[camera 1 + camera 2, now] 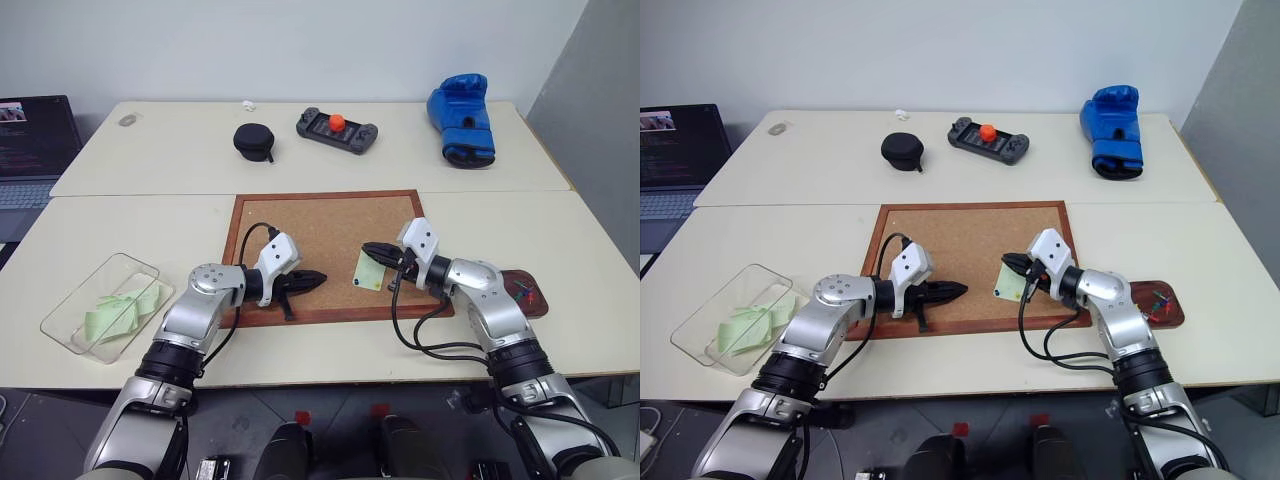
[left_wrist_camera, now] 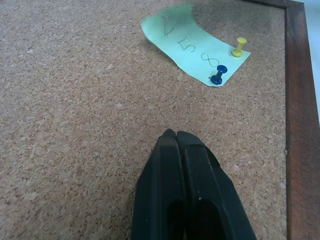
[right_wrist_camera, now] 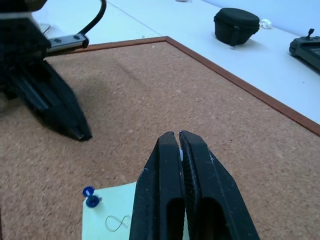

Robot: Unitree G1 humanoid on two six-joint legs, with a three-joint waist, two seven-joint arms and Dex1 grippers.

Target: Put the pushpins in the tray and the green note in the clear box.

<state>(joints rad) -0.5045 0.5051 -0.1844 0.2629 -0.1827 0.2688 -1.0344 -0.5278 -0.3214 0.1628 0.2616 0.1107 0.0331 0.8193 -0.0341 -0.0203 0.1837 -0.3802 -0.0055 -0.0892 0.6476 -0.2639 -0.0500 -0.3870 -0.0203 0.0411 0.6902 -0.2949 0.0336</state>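
My right gripper needs to let go of the white pushpin in the tray's far end (image 1: 508, 283), on the side that faces the corkboard.
The green note (image 2: 187, 42), with handwriting on it, lies on the corkboard (image 1: 320, 225) near its front edge, right of the middle. A blue pushpin (image 2: 218, 75) and a yellow pushpin (image 2: 240, 47) stick in one end of it; its other end curls up. My right gripper (image 1: 368, 249) is shut, its tips just over the note (image 3: 115, 215); whether it touches the paper I cannot tell. My left gripper (image 1: 318, 279) is shut and empty, low over the bare cork left of the note. The tray (image 1: 540, 305) sits right of the board with a few pushpins (image 1: 522, 290) in it. The clear box (image 1: 120, 270) stands at the front left.
Light-green paper strips (image 1: 120, 310) lie in the clear box. On the far table sit a black round case (image 1: 254, 140), a game controller (image 1: 337, 127) and a blue boxing glove (image 1: 462, 118). A laptop (image 1: 30, 150) is at the far left.
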